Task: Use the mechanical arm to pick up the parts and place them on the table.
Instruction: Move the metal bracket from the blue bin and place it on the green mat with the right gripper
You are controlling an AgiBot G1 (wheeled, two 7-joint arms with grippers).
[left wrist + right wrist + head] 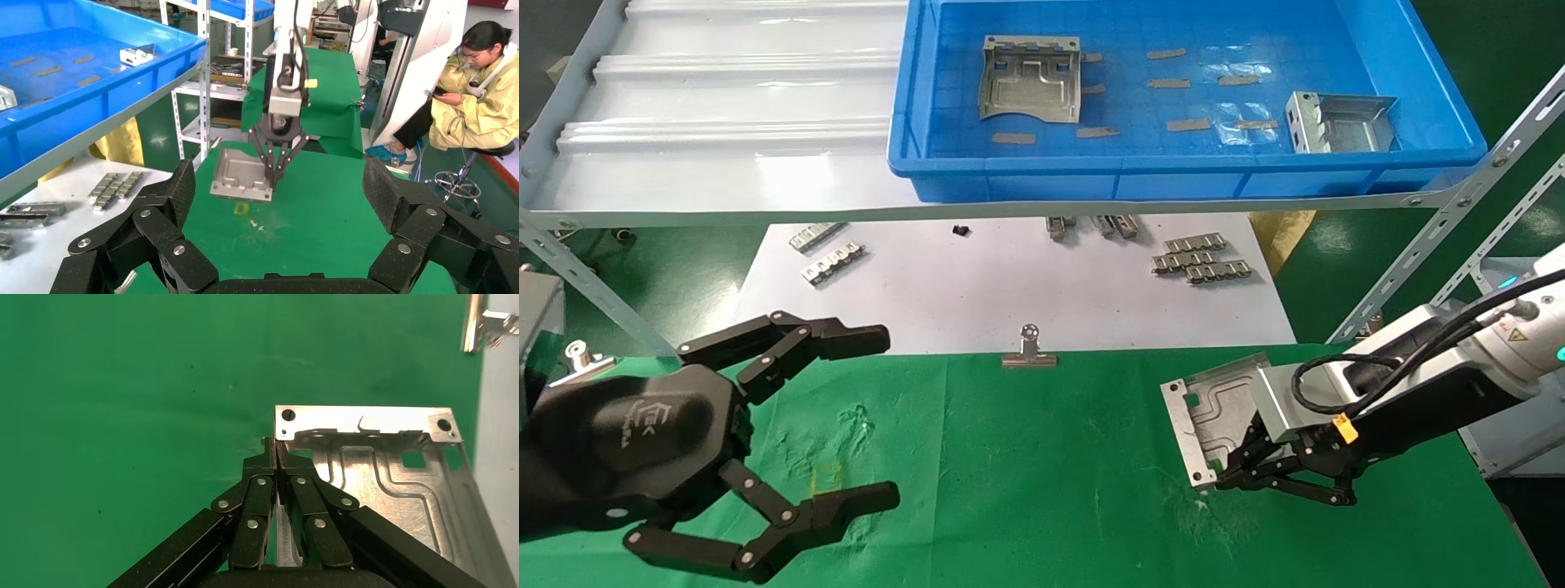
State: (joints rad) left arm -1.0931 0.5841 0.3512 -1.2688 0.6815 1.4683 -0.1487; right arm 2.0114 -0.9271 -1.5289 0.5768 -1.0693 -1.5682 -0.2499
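I will use my right gripper to set the silvery sheet-metal part down on the green cloth (1227,459), just past its scuffed, wrinkled patch.
My right gripper (1228,480) is shut on the side flange of a silvery sheet-metal part (1214,412) and holds it just above the green table (1026,474) at the right. The part also shows in the right wrist view (392,478), pinched between the closed fingers (269,459), and in the left wrist view (242,174) over a yellow square mark (241,209). Two more parts lie in the blue tray: one at its left (1030,77), one at its right (1336,122). My left gripper (878,416) is open and empty, parked at the table's left.
The blue tray (1009,175) stands on a metal shelf above the table's far edge. A white paper sheet (1009,294) behind the green cloth carries several small ridged strips (1197,257). A metal clip (1029,351) pins the cloth's edge. A shelf strut (1442,237) slants at right.
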